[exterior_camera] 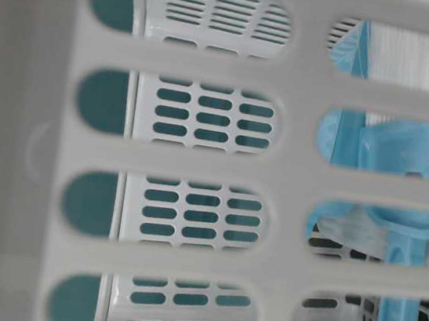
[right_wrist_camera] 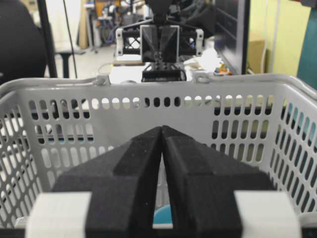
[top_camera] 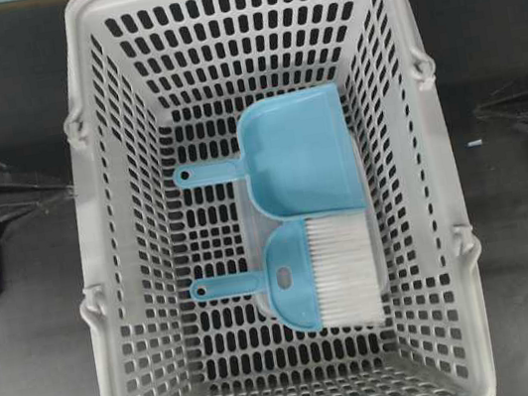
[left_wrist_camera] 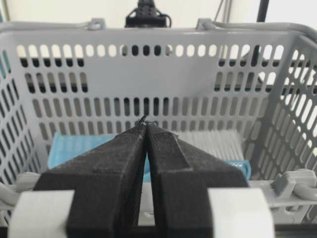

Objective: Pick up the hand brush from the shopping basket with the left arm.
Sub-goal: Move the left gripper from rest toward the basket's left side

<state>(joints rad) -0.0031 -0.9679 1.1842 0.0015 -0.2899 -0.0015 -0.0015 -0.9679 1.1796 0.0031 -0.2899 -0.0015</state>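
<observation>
The hand brush is next for my left gripper, which should go to it and close on its thin handle [top_camera: 245, 282], just short of the blue head.
The hand brush [top_camera: 321, 274] lies on a clear plastic container in the shopping basket [top_camera: 131, 279], white bristles to the right and thin handle pointing left. In the left wrist view its bristles [left_wrist_camera: 213, 143] show over the near basket wall, to the right of my fingers. My left gripper [top_camera: 70, 191] hovers outside the basket's left wall, shut with nothing in it; its tips [left_wrist_camera: 147, 123] meet. My right gripper [top_camera: 476, 111] waits outside the right wall, also shut and empty [right_wrist_camera: 162, 128]. The brush's bristles [exterior_camera: 426, 58] show through the wall slots at table level.
A light-blue dustpan [top_camera: 302, 152] lies just behind the brush, touching it, handle also pointing left; it shows in the left wrist view [left_wrist_camera: 69, 148] too. The basket's tall slotted walls [left_wrist_camera: 148, 64] surround both. Dark table [top_camera: 31, 376] flanks the basket.
</observation>
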